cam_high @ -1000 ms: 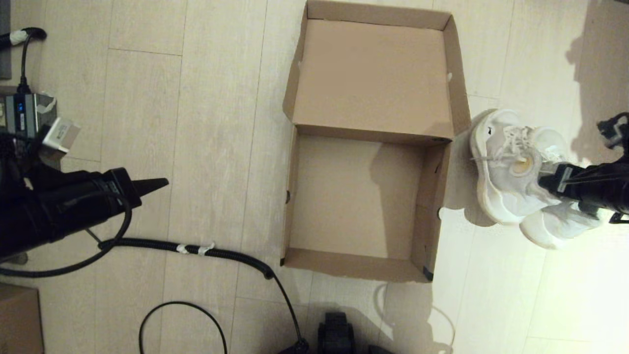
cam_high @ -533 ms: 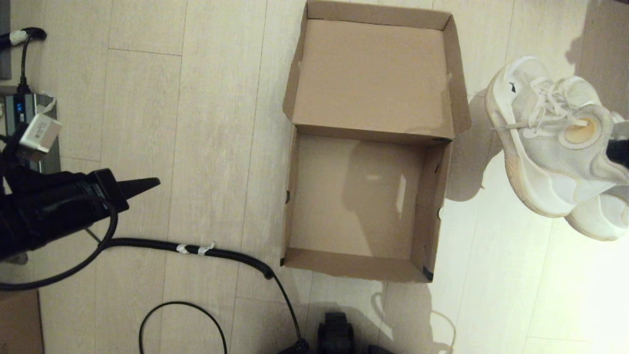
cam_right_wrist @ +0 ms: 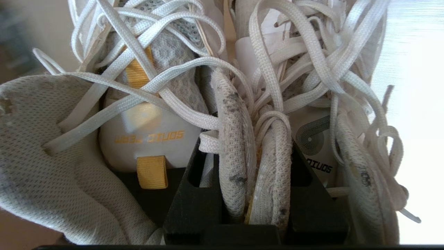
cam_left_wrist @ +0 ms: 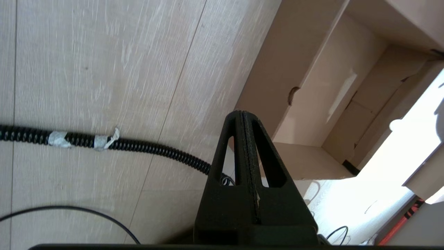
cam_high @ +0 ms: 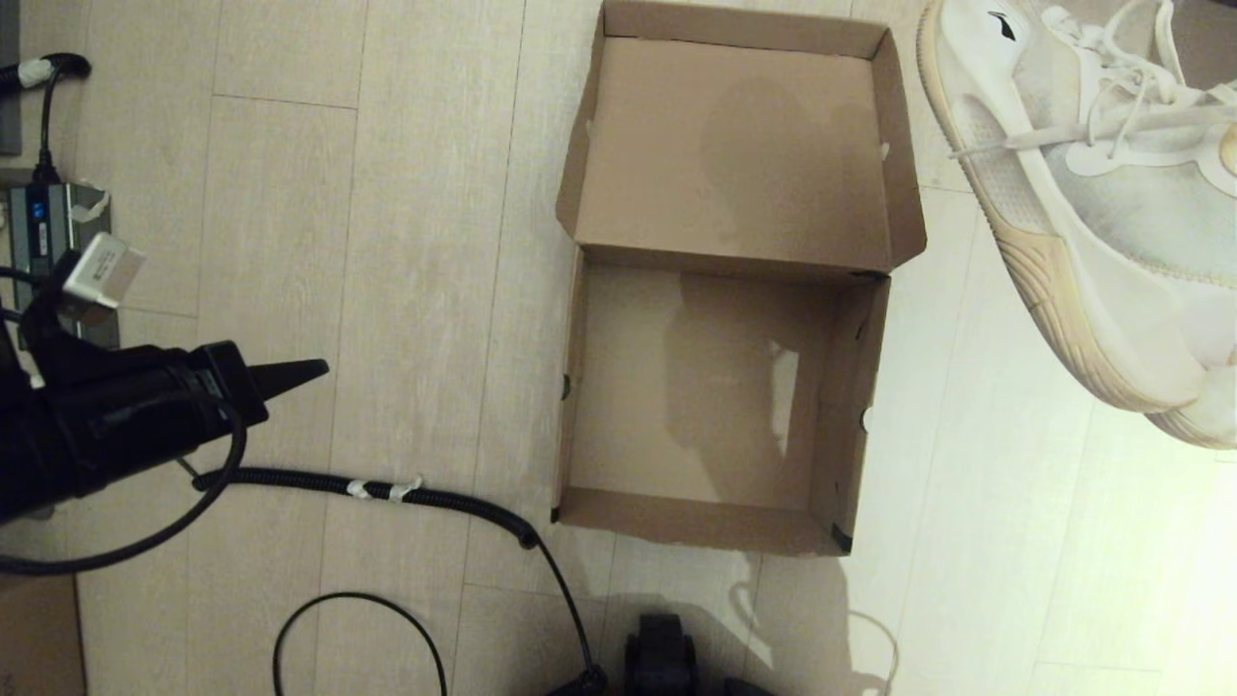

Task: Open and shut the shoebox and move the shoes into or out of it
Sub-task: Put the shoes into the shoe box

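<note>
Next, my right gripper lets go of the white shoes on the middle of the open shoebox's bare bottom [cam_high: 692, 400]. The shoes now hang high beside the box.
The shoebox [cam_high: 701, 522] lies open and empty on the floor in the head view, its flap lid [cam_high: 734, 145] folded back on the far side. The white shoes [cam_high: 1092, 193] hang high in the air to the right of the box, close to the camera, one partly behind the other. In the right wrist view my right gripper [cam_right_wrist: 247, 142] is shut on the two shoes' inner collars [cam_right_wrist: 232, 114], pinched together among the laces; it is out of the head view. My left gripper [cam_high: 314, 367] is shut and empty, parked left of the box [cam_left_wrist: 312, 93].
A black corrugated cable [cam_high: 387, 488] runs across the floor from the left arm toward the robot base [cam_high: 662, 657]. A thin black wire loops near it. A power unit [cam_high: 39, 232] sits at the far left, and a smaller brown box [cam_high: 34, 638] at the near left corner.
The shoes rose from the floor right of the box, up toward the camera and farther away. The right arm left the head view. The left arm barely shifted.
</note>
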You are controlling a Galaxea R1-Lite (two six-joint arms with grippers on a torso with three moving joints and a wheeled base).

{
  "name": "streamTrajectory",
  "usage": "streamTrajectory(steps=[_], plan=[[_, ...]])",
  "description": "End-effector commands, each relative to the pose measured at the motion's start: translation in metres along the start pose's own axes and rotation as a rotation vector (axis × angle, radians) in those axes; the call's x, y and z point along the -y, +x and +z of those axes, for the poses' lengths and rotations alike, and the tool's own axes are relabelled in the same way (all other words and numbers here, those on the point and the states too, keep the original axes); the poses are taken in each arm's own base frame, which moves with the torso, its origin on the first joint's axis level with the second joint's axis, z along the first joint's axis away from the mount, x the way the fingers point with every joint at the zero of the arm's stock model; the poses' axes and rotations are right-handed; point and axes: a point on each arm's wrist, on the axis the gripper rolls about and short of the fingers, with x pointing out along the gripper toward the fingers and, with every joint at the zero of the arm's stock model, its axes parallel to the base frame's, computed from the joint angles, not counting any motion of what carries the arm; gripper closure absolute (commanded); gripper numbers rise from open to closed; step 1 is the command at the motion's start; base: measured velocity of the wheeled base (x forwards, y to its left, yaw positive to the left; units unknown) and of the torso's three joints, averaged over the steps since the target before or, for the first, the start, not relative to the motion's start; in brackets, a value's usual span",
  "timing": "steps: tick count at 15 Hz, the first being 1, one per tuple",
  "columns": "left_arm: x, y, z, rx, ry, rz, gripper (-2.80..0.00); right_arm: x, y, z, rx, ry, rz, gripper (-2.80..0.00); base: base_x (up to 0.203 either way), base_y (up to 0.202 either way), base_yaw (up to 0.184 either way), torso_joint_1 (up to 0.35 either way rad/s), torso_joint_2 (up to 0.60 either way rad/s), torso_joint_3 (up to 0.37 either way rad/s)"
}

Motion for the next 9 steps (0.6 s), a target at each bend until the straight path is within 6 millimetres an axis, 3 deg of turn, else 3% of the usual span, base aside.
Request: streamTrajectory(steps=[1, 3, 5, 9], plan=[[0.000, 0.005, -0.003, -0.015, -0.004, 0.010, 0.00, -0.011, 0.000, -0.002, -0.025, -0.012, 0.113, 0.00, 0.000, 0.000, 0.000, 0.000, 0.00, 0.000], [0.001, 0.006, -0.003, -0.014, 0.000, 0.021, 0.00, -0.022, 0.013, -0.010, -0.095, -0.017, 0.250, 0.00, 0.000, 0.000, 0.000, 0.000, 0.00, 0.000], [-0.001, 0.009, -0.004, -0.017, 0.033, 0.040, 0.00, -0.029, 0.038, -0.023, -0.194, -0.057, 0.355, 0.00, 0.000, 0.000, 0.000, 0.000, 0.00, 0.000], [-0.002, 0.030, -0.008, -0.050, 0.068, 0.066, 0.00, -0.040, 0.088, -0.071, -0.335, -0.179, 0.421, 0.00, 0.000, 0.000, 0.000, 0.000, 0.00, 0.000]])
